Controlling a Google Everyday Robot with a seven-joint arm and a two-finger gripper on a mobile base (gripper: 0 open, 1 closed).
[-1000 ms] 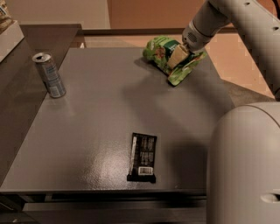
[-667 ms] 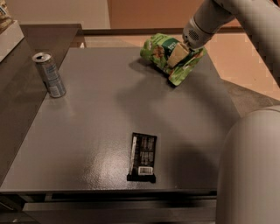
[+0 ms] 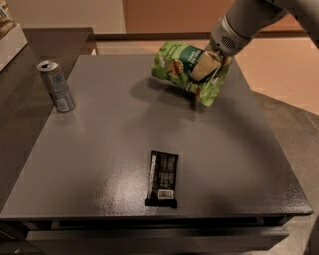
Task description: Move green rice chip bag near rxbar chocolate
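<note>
My gripper will put the green rice chip bag down just beyond the far end of the rxbar chocolate point(image 3: 170, 132).
The green rice chip bag point(image 3: 184, 69) hangs in the air above the far right part of the grey table point(image 3: 99, 139), casting a shadow below it. My gripper point(image 3: 207, 64) comes in from the upper right and is shut on the bag's right side. The rxbar chocolate point(image 3: 162, 178), a flat black bar with a white barcode patch at its near end, lies near the table's front edge, well below and slightly left of the bag.
A silver drink can point(image 3: 56, 85) stands upright at the table's far left. A dark counter point(image 3: 30, 55) runs along the left side. The robot's white arm point(image 3: 259, 15) reaches in across the top right corner.
The bag has been lifted off the table and carried left and toward the front, held by the gripper. The bar and the can have not moved.
</note>
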